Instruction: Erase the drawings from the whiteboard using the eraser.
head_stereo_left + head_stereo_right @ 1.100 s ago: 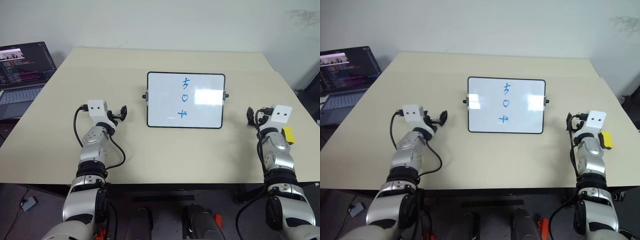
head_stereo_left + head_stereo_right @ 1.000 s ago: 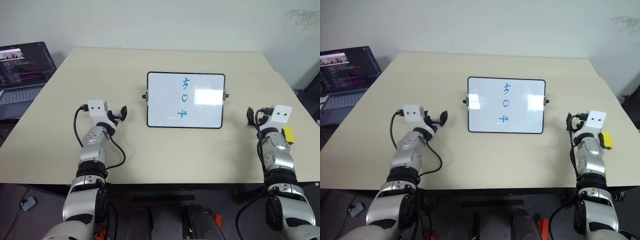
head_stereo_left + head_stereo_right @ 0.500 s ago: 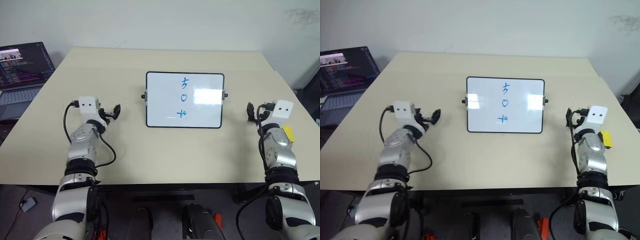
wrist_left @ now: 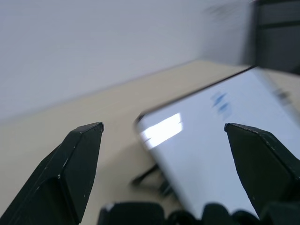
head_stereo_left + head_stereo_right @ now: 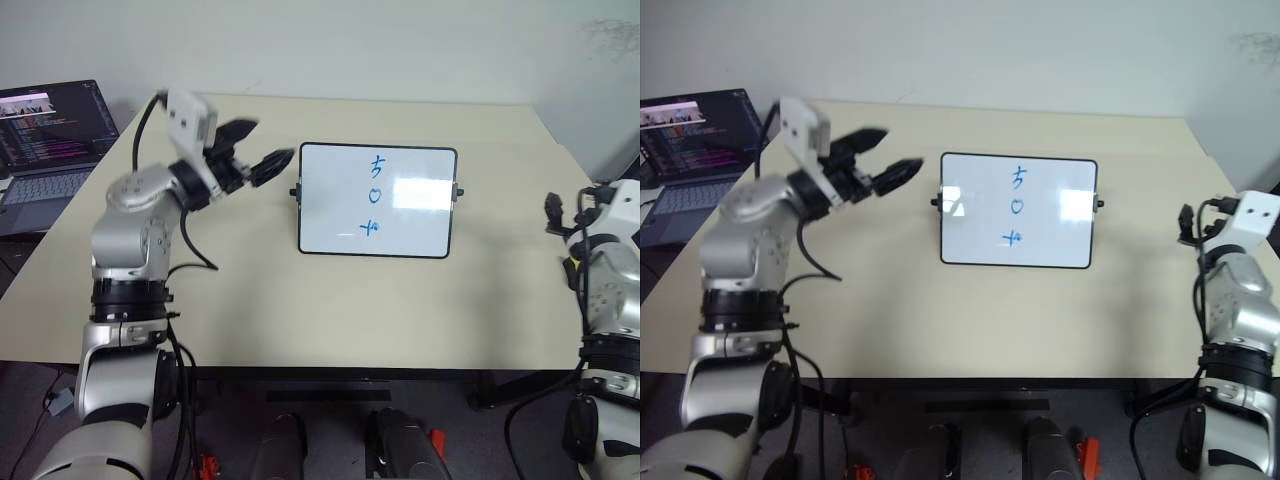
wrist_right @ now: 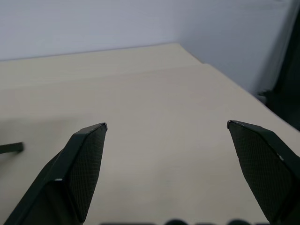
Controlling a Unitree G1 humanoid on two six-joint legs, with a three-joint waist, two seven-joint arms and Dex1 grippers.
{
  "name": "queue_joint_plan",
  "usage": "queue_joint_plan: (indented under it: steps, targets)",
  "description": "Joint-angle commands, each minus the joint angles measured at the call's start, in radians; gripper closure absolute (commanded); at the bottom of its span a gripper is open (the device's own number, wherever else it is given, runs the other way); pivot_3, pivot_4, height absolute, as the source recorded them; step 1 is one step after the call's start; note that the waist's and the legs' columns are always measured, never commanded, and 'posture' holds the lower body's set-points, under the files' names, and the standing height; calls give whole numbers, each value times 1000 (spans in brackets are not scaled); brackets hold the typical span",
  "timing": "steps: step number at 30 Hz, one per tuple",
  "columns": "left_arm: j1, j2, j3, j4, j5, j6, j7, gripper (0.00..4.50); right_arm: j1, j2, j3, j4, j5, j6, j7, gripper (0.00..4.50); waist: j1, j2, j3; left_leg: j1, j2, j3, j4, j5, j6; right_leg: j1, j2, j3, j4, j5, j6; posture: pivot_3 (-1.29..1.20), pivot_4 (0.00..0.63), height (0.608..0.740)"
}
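Observation:
My right gripper should grip the long sides of the yellow eraser (image 5: 572,268), and the eraser lies partly behind my right arm near the edge of the table.
The whiteboard (image 5: 400,215) lies in the middle of the beige table, a dark knob on each short side. The drawings (image 5: 375,195) are three small blue marks in a column near its centre. My left gripper (image 5: 272,140) hangs open in the air just left of the board's far left corner, pointing toward it. In the left wrist view, the board (image 4: 220,154) and its blurred blue marks (image 4: 220,101) lie ahead between the spread fingers (image 4: 79,164). My right gripper (image 5: 563,208) is open near the table's right edge, well apart from the board. The eraser is partly hidden behind my right arm.
An open laptop (image 5: 45,140) sits off the table's far left corner. The table (image 5: 300,300) runs bare in front of the board, and its front edge (image 5: 350,368) lies close to me. A white wall stands behind the table.
My left arm has lifted off the table and swung right and up toward the board's left side, still open. My right gripper rose a little and moved outward to the right.

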Motion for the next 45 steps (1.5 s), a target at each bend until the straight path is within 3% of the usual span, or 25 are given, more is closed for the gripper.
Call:
queue_joint_plan:
  steps: [1,8,16,29,33,45]
  targets:
    - [-7,-60,-114,-42,-10,17,-92,0,15,-75,-78,-84,37,152,-26,28,0,3,-1,0,0,1,0,0,0,0,0,1,0,0,0,0,150,740]
    - [-8,-187,-195,12,16,-12,-106,0,57,-185,-94,-19,69,327,92,28,-12,3,-1,1,0,3,1,0,0,-1,1,5,0,0,0,0,150,740]
    - [34,-300,-249,33,27,-1,-111,0,84,-201,-56,49,65,270,266,28,-17,3,-1,1,-1,4,1,0,0,-1,1,6,1,0,1,0,150,740]
    - [51,-395,-321,112,135,-76,-75,0,18,-192,1,307,-3,101,296,28,-16,3,-1,1,-2,4,2,0,0,-1,0,6,0,-1,1,0,150,740]
    - [58,-415,-405,140,224,-142,-87,0,-9,-195,8,370,-12,64,306,28,-16,3,-1,1,-2,4,2,0,0,0,0,6,0,-1,2,0,150,740]
    - [10,-531,-396,242,246,-192,-47,0,-51,-205,27,483,-29,7,325,28,-18,3,-1,1,-2,4,3,0,0,0,0,7,0,-1,2,0,150,740]
